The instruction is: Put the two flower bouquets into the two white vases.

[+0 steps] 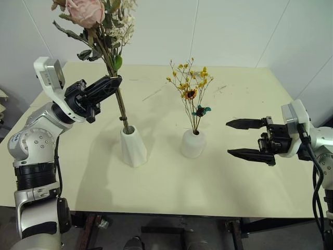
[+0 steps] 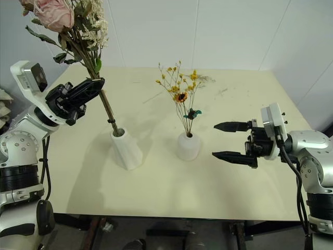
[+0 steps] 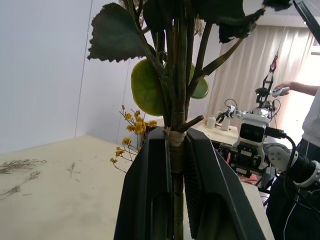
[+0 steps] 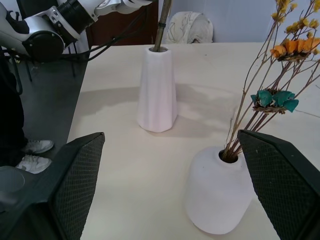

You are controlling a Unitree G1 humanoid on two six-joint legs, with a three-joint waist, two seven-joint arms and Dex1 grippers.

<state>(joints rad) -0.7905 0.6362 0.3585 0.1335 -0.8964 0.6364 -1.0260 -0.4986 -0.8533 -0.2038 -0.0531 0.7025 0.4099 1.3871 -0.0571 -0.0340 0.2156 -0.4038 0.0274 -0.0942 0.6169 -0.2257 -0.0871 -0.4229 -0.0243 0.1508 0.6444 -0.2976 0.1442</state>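
The pink rose bouquet leans and sits shallow in the opening of the taller vase, so I will open my left gripper, grip the bound stems (image 3: 176, 140) again and push them deeper.
The pink rose bouquet (image 1: 99, 31) stands with its stems in the mouth of the taller faceted white vase (image 1: 133, 147) at table centre-left. My left gripper (image 1: 110, 86) is shut on the stems well above the vase rim. In the left wrist view the fingers (image 3: 150, 200) clamp the bound stems (image 3: 176, 165). The thin yellow-orange spray (image 1: 191, 88) stands in the shorter rounded white vase (image 1: 193, 144). My right gripper (image 1: 244, 138) hangs open to the right of that vase, pointing at it, with nothing between its fingers.
The cream table (image 1: 171, 187) has loose dried twigs (image 1: 153, 94) lying toward its far side. White walls stand behind. In the left wrist view a person (image 3: 310, 120) stands beyond the table by other equipment.
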